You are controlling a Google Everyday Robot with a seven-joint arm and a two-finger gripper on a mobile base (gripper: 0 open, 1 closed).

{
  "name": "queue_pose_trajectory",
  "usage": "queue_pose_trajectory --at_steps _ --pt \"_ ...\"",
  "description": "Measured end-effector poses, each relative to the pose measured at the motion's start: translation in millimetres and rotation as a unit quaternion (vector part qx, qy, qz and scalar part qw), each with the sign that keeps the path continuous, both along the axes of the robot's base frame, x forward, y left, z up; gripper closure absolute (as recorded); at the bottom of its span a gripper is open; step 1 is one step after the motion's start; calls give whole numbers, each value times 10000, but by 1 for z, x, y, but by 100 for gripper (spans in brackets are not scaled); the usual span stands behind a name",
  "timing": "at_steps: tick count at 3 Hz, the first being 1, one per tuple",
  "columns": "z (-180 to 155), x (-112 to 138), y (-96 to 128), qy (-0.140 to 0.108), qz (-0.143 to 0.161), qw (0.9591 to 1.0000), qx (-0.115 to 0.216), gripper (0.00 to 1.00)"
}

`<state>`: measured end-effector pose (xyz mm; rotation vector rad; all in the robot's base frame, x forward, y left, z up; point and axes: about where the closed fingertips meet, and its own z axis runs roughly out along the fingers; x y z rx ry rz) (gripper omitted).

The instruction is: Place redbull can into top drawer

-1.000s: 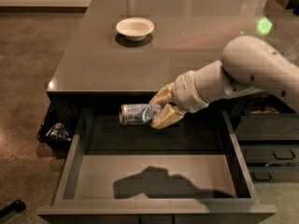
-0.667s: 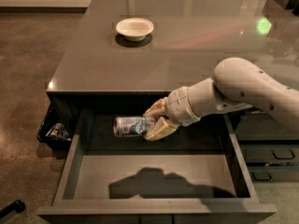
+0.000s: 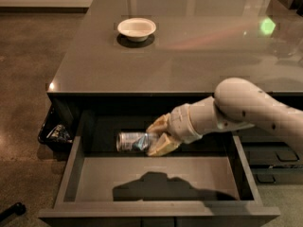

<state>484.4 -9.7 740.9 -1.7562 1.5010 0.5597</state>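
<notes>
The robot's gripper will put the redbull can down on the drawer's grey bottom, nearer the dark bin (image 3: 127, 169).
The redbull can (image 3: 131, 141) is a shiny silver-and-blue can lying on its side, held in the air over the back part of the open top drawer (image 3: 156, 178). My gripper (image 3: 156, 138), with tan fingers, is shut on the can's right end. The white arm reaches in from the right over the drawer and throws a shadow on the drawer's flat grey bottom. The drawer is pulled wide open, with its thick front panel near the lower edge of the view.
A white bowl (image 3: 136, 28) stands on the grey counter top (image 3: 189, 56) at the back. A dark bin with wrappers (image 3: 56, 134) sits left of the drawer. Smaller dark drawers with handles (image 3: 277, 160) are at the right. A green light spot (image 3: 267, 25) reflects on the counter.
The gripper has moved left and down with the can, from the drawer's upper edge further into the drawer's opening. The arm's shadow shifted left.
</notes>
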Motion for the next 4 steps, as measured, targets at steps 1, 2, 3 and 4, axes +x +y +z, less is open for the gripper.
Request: queue_pose_trajectory --at_steps 1,2,3,4 --pt "-37 -15 0 193 10 9998 -8 100" --pt "-78 -19 8 288 173 9994 -60 100" --pt "-109 -15 23 302 357 9989 -39 100" --pt "-126 -13 31 416 476 9980 86 100"
